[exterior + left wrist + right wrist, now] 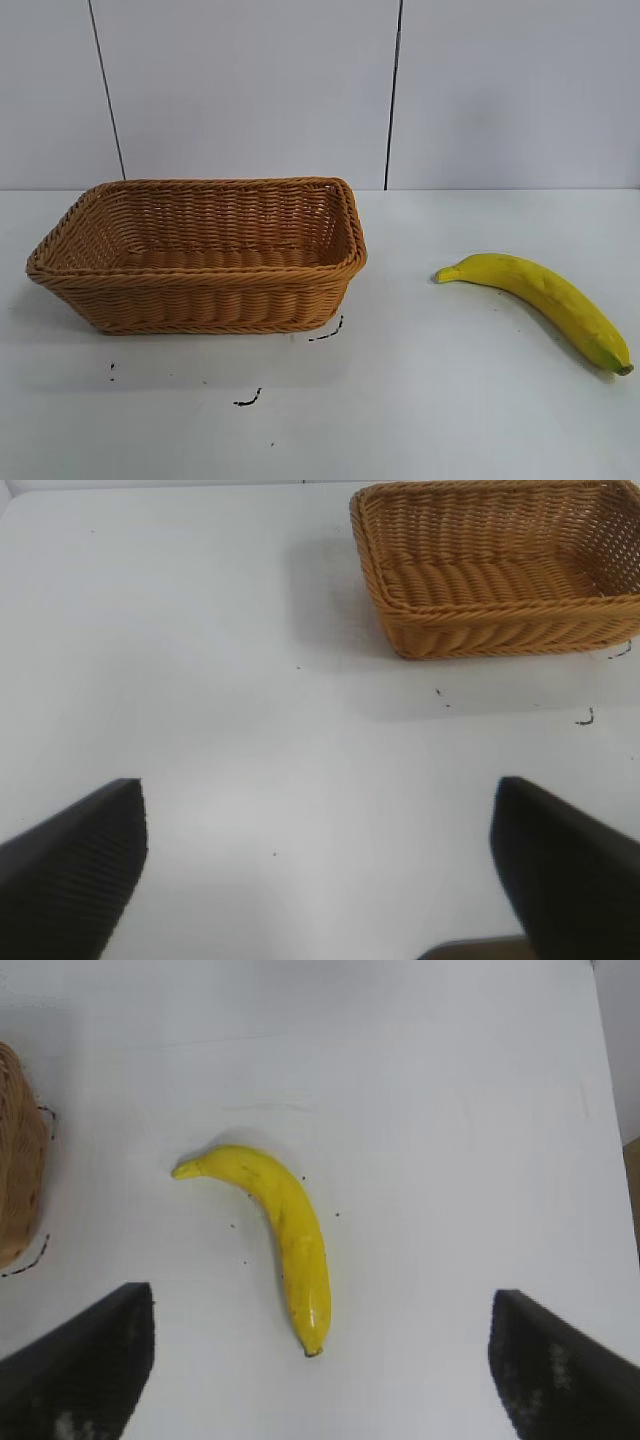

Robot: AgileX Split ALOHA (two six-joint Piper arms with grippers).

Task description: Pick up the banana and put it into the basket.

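Next, I close my right gripper on the middle of the yellow banana (556, 295) (298, 1226), at its bend, well behind the banana's stem end that points toward the basket.
The yellow banana (545, 300) lies flat on the white table at the right, its stem end pointing toward the basket (200, 255), a tan woven wicker one standing at the left with nothing inside. Neither arm shows in the exterior view. In the right wrist view the banana (285, 1230) lies on the table beyond my right gripper (322, 1305), which is open and holds nothing; its black fingers (90, 1355) stand wide apart above the table. My left gripper (320, 810) is open too, above bare table, with the basket (500, 570) some way beyond it.
Small black marks (248, 400) dot the table in front of the basket. A white wall (250, 90) with dark vertical seams closes the back. The table (400, 400) runs bare between basket and banana.
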